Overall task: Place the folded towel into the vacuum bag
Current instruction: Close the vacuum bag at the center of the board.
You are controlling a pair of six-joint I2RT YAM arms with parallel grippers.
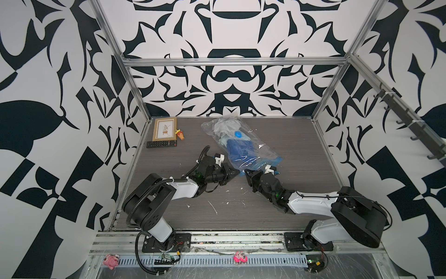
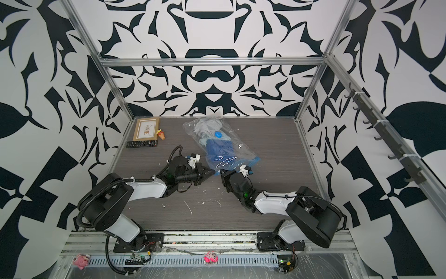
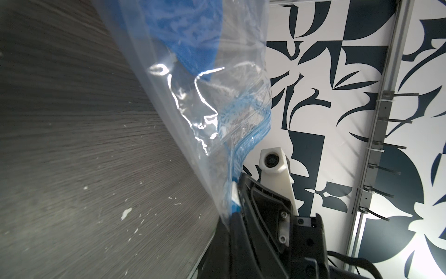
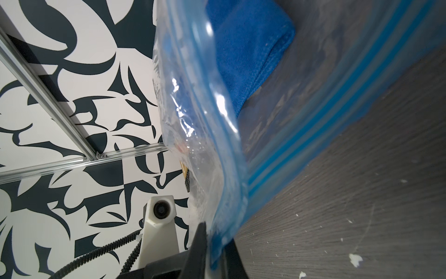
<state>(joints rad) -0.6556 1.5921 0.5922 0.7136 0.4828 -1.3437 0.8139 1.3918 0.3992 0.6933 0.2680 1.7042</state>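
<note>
The vacuum bag's top edge is bunched crooked over the lower zip-seal strip. Next, my right gripper opens and pinches both zip-seal strips (image 4: 251, 182) where they line up.
The vacuum bag (image 1: 256, 146) (image 2: 237, 150) lies slantwise on the table, its round blue valve cap (image 1: 238, 134) facing up. The folded blue towel (image 1: 237, 148) (image 2: 218, 147) (image 4: 248, 48) sits inside it, next to a grey cloth (image 1: 224, 125) deeper in. The blue zip-seal strip (image 4: 337, 116) (image 1: 277, 160) runs along the bag's near end. My left gripper (image 1: 237, 172) (image 3: 233, 212) is shut on that end's plastic at one corner. Close beside it, my right gripper (image 1: 247, 172) (image 4: 217, 246) is shut on the blue edge of the same bag mouth.
A framed picture (image 1: 164, 128), a black remote (image 1: 161, 144) and a small toy figure (image 1: 181, 134) lie at the table's far left. A hook rail (image 1: 410, 125) runs along the right wall. Metal frame posts stand at the back corners.
</note>
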